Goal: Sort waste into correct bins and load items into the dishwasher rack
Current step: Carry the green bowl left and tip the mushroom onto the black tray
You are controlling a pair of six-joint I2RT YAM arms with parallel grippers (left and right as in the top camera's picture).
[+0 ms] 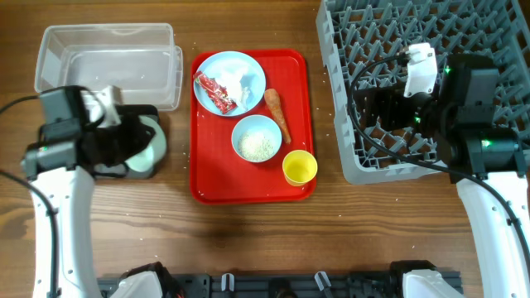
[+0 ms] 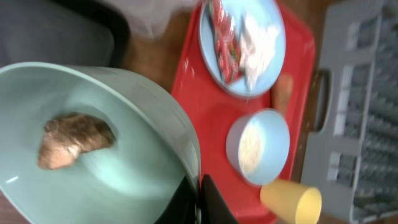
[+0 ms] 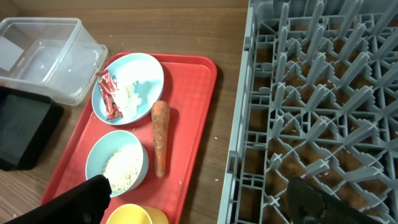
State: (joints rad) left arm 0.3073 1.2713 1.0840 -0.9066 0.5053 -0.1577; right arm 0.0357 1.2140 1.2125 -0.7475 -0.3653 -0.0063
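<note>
I need to release the pale green bowl with my left gripper on the red tray's front corner [image 1: 219, 182] nearest the black tray.
My left gripper [image 1: 131, 139] is shut on the rim of the pale green bowl [image 1: 151, 151], tilted over the black tray [image 2: 56, 31]. The left wrist view shows the jaws [image 2: 200, 200] on the rim and a brown food scrap [image 2: 73, 140] inside the bowl [image 2: 124, 112]. On the red tray [image 1: 294, 74], a pale blue plate [image 1: 229, 70] holds a red wrapper [image 1: 214, 93] and a white tissue [image 1: 245, 83]. Beside it lie the carrot [image 1: 277, 114], a blue bowl of rice [image 1: 256, 138] and the yellow cup [image 1: 299, 167]. My right gripper [image 1: 371, 109] is open and empty above the left front edge of the grey rack [image 1: 464, 25].
The clear tub [image 1: 108, 54] stands at the back left, just behind the black tray. Loose rice grains lie scattered on the wooden table. The rack holds no dishes. The right wrist view shows the tub [image 3: 43, 56], black tray [image 3: 22, 130] and rack [image 3: 317, 106].
</note>
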